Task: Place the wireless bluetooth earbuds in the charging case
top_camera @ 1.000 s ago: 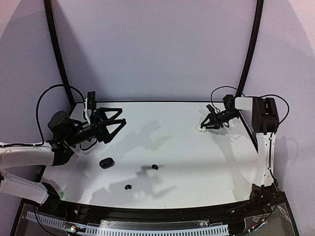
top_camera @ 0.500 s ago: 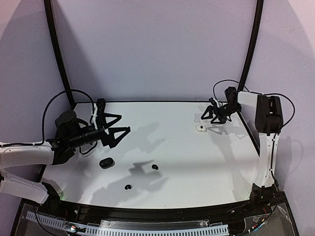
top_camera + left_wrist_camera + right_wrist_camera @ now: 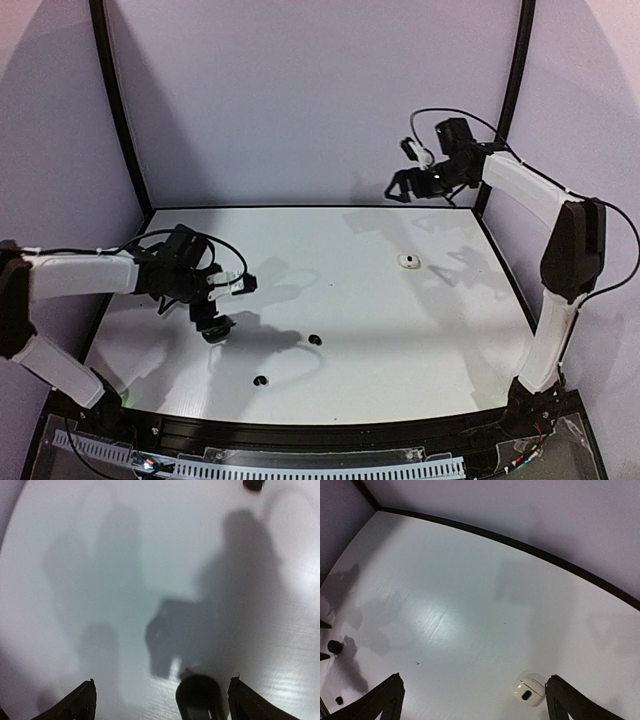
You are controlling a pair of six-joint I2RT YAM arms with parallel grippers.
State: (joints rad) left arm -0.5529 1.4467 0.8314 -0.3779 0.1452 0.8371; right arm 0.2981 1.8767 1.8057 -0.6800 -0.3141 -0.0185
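My left gripper is to take hold next of the sides of the black charging case [image 3: 213, 334] [image 3: 201, 709], leaving its rounded end sticking out past the fingers.
A black charging case [image 3: 214, 330] lies at the table's left. My left gripper [image 3: 212, 316] points down over it, open. In the left wrist view the black case [image 3: 200, 696] sits between the fingers [image 3: 81, 703], nearer the right one, with gaps on both sides. Two black earbuds lie loose: one [image 3: 315, 340] mid-table, one [image 3: 261, 380] nearer the front. A white case [image 3: 407, 261] rests at the back right, lid shut [image 3: 529, 690]. My right gripper [image 3: 410, 184] hangs high above the table's back edge, open and empty [image 3: 477, 700].
A black frame post [image 3: 120, 110] rises at the back left and another [image 3: 515, 90] at the back right, close to the right arm. The table's black back edge [image 3: 520, 544] meets the purple wall. A black earbud [image 3: 254, 484] shows at the top of the left wrist view.
My left arm has swung down and turned its gripper over the black case. My right gripper has opened, let go of the white case and risen up and back.
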